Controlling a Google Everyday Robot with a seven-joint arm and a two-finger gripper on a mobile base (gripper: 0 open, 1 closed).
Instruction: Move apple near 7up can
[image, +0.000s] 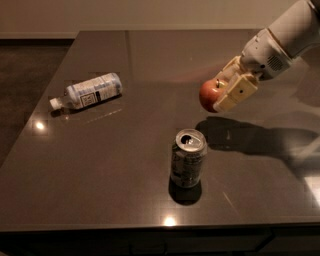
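The apple will be released from my gripper and will come to rest on the shadowed patch of table (212, 136) close behind the 7up can.
The apple (208, 94) is small, round and red-orange. It is held in my gripper (220, 95), which is shut on it and carries it above the dark table, up and to the right of the can. The beige fingers (235, 92) clasp the apple from the right side. The 7up can (187, 158) stands upright near the table's front, dark grey and silver with its pull-tab top showing. The arm's shadow falls on the table just right of the can.
A clear plastic bottle (88, 91) with a white-blue label lies on its side at the table's left. The dark table (125, 180) has its front edge close below the can. The floor lies to the left.
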